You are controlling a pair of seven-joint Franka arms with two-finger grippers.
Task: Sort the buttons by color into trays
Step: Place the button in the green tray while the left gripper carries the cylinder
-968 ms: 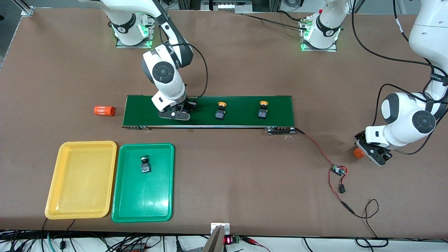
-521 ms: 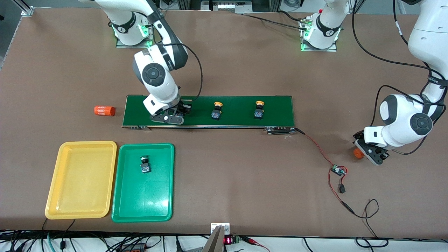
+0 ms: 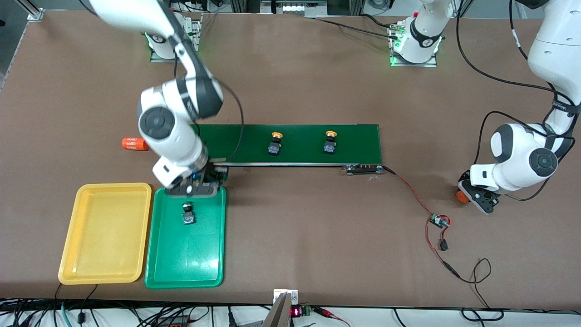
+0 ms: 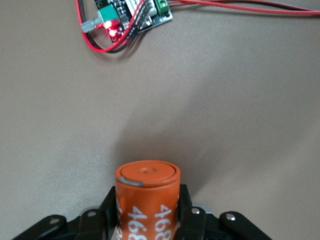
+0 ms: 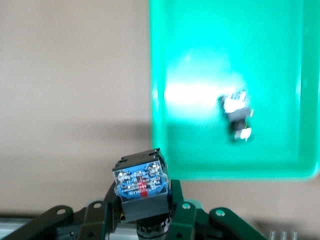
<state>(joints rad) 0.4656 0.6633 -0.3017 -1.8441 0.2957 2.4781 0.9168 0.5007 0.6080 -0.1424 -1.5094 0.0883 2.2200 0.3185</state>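
Note:
My left gripper needs to release the orange cylinder on the dark-green conveyor belt [image 3: 343, 144], next to the nearer yellow-capped button.
My right gripper [image 3: 195, 186] hangs over the green tray's [image 3: 190, 254] rim beside the belt, shut on a button [image 5: 142, 187] whose black body and blue terminal plate show; its cap is hidden. One green-capped button [image 3: 187, 213] lies in that tray. Two yellow-capped buttons [image 3: 275, 143] [image 3: 330, 142] stand on the belt. The yellow tray [image 3: 109, 236] beside the green one holds nothing. My left gripper [image 3: 474, 197] is low over the table at the left arm's end, both fingers pressed against an orange cylinder [image 4: 147, 187] printed 4680.
The dark-green conveyor belt [image 3: 354, 136] runs across the table's middle. A second orange cylinder [image 3: 135, 144] lies off the belt's end toward the right arm. A small circuit board [image 3: 439, 221] with red and black wires lies close to the left gripper.
The right gripper carried its button from over the belt to over the green tray's rim. Both yellow buttons drifted along the belt toward the right arm's end. The left gripper closed on the orange cylinder.

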